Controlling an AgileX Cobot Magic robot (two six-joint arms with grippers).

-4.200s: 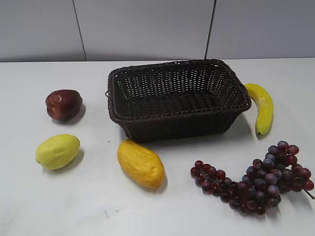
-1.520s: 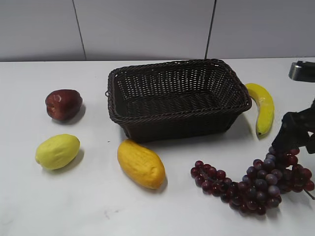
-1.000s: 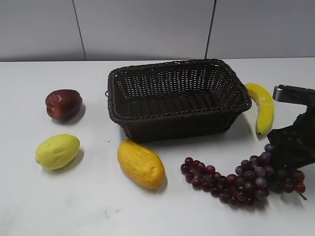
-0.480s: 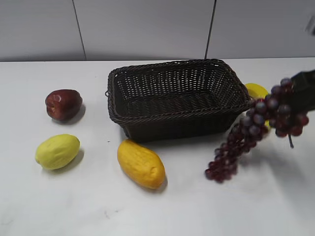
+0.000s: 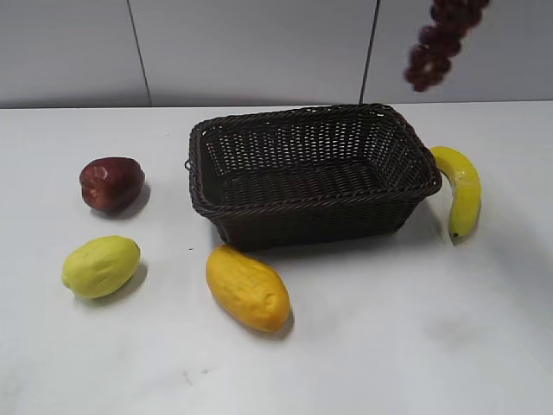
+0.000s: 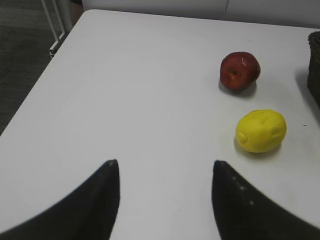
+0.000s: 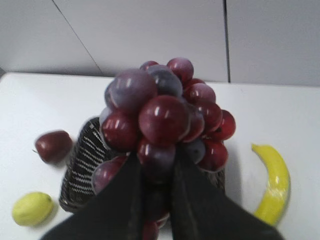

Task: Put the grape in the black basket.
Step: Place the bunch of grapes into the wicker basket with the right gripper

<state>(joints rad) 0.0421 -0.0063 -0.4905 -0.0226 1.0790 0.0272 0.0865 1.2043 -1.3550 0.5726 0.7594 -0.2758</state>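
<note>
My right gripper needs to let go of the grape inside the half of the black basket point(image 5: 348, 171) that is nearest the banana.
The grape point(image 5: 436, 43) hangs high in the air at the top right of the exterior view, above the far right of the black basket point(image 5: 311, 206). Only its lower end shows there; the rest runs past the top edge. In the right wrist view my right gripper point(image 7: 155, 165) is shut on the grape point(image 7: 165, 112), with the black basket point(image 7: 82, 170) partly hidden below it. My right gripper is out of the exterior view. My left gripper point(image 6: 165, 167) is open and empty over bare table, far left of the basket.
A dark red apple point(image 5: 111, 182) and a yellow-green fruit point(image 5: 101, 265) lie left of the basket. A yellow-orange mango point(image 5: 247, 287) lies in front of it. A banana point(image 5: 460, 188) lies right of it. The left wrist view shows the table's left edge point(image 6: 40, 85).
My right gripper came in from the right, closed on the grape lying at the front right, and lifted it up and back until it hangs above the basket's far right side.
</note>
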